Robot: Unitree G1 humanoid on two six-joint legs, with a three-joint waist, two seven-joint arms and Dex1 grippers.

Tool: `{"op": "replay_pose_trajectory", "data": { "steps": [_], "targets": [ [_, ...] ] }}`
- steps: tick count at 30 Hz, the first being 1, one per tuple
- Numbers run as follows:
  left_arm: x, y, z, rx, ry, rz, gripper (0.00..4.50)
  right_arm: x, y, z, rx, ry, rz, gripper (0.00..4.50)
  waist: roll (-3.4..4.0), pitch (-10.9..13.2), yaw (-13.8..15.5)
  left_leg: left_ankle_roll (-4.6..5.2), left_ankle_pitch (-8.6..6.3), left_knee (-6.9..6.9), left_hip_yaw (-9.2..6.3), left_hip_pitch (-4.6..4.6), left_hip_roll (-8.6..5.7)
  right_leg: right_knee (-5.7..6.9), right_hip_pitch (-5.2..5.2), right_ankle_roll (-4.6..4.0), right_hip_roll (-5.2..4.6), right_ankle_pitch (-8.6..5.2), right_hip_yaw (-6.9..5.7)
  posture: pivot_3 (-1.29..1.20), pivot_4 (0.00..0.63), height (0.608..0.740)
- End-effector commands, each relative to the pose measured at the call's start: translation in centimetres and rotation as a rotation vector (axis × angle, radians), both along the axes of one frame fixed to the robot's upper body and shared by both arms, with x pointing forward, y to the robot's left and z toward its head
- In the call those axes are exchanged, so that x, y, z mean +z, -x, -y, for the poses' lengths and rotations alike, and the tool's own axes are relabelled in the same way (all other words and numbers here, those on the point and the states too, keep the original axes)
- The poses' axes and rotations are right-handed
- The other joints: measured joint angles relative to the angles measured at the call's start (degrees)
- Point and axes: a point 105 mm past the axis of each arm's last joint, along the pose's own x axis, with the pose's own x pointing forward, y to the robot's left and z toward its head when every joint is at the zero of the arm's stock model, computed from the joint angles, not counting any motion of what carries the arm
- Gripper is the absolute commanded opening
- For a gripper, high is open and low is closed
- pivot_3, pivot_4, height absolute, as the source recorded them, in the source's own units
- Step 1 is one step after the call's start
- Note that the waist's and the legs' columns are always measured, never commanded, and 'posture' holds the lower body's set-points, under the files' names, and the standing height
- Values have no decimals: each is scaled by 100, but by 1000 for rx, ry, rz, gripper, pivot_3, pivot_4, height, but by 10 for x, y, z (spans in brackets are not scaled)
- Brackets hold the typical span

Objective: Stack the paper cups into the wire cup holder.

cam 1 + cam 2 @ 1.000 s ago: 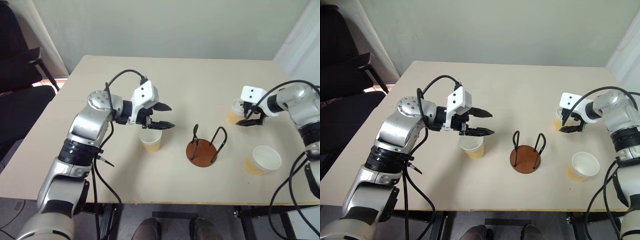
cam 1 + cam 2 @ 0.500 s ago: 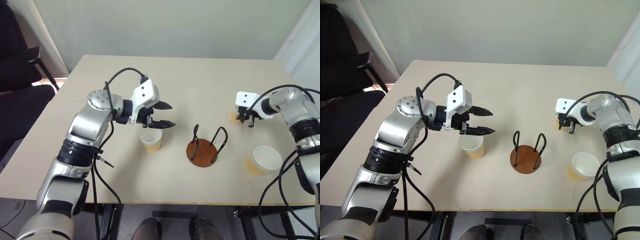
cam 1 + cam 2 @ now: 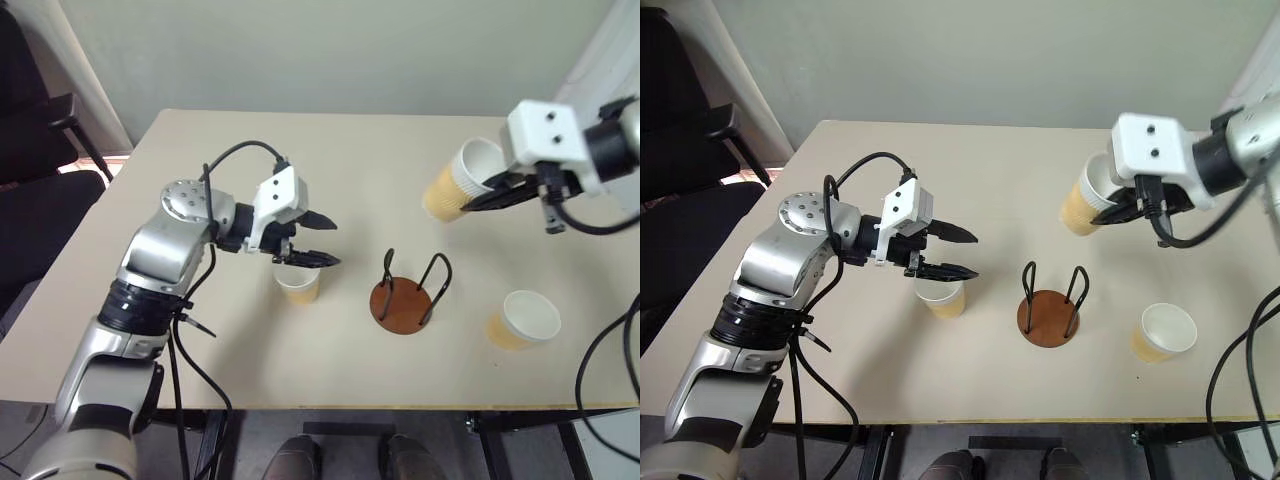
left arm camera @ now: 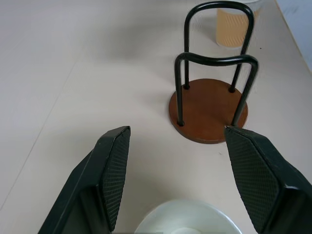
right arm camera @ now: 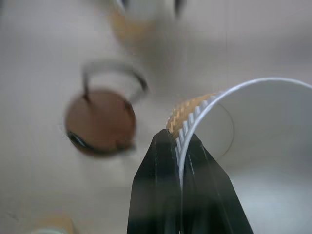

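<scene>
Next, my right gripper lets go of the tan paper cup on the brown disc point(image 3: 401, 303) point(image 5: 101, 121) between the black loops of the wire cup holder.
My right gripper point(image 3: 492, 196) is shut on the rim of a tan paper cup point(image 3: 448, 187), which hangs tilted in the air above the table's far right. In the right wrist view the fingertips point(image 5: 168, 146) pinch the white rim of that cup point(image 5: 243, 126). The wire cup holder point(image 3: 405, 300), a brown disc with two black loops, stands mid-table. My left gripper point(image 3: 325, 243) hovers open just over a second cup point(image 3: 298, 287), left of the holder point(image 4: 209, 109), with nothing between its fingers. A third cup point(image 3: 520, 320) stands right of the holder.
The beige table point(image 3: 200, 330) has its front edge close to the cups. A black chair point(image 3: 30, 150) stands off the table's left side. A pale wall rises behind the table's far edge.
My right gripper has shut on the rim of the far right cup and lifted it off the table, up and leftward. The left gripper has stayed over its cup.
</scene>
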Motion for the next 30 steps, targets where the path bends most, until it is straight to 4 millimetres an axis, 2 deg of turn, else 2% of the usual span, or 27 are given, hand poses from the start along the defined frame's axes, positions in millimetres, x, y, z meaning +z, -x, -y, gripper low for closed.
{"op": "replay_pose_trajectory", "data": {
  "steps": [1,3,6,20,24,27,30],
  "targets": [
    [13,3,2,-26,4,56,3291,-12,10,-4,46,75,-25,50,-1,0,2,2,1,6,-1,5,0,4,6,-1,-1,0,1,0,150,740],
    [14,2,1,-19,2,63,3291,-29,5,-1,55,142,-23,50,-3,0,-4,9,9,12,-1,8,-3,9,6,-6,-4,6,1,0,150,740],
    [12,1,-1,-3,-8,71,3291,-40,1,0,71,172,-27,50,-2,0,-20,11,23,6,1,21,-1,24,8,-13,-6,13,1,0,150,740],
    [9,3,-5,13,-15,76,3291,-63,-2,-19,172,202,-55,50,-2,0,-39,11,27,-4,3,18,2,22,0,-13,-4,14,-1,0,150,740],
    [9,2,-6,16,-19,82,3291,-69,-6,-18,178,235,-46,50,-2,0,-39,11,27,-3,3,18,2,23,0,-14,-4,15,-1,0,150,740],
    [7,3,-9,17,-44,79,3291,-72,-9,-16,167,247,-41,550,-2,0,-40,11,27,-4,2,18,2,23,0,-14,-4,15,-1,0,150,740],
    [5,3,-14,25,-65,77,3291,-72,-14,-17,133,201,-38,1569,-2,0,-45,11,27,-7,2,18,2,23,-1,-14,-4,15,-1,0,150,740]
  ]
}}
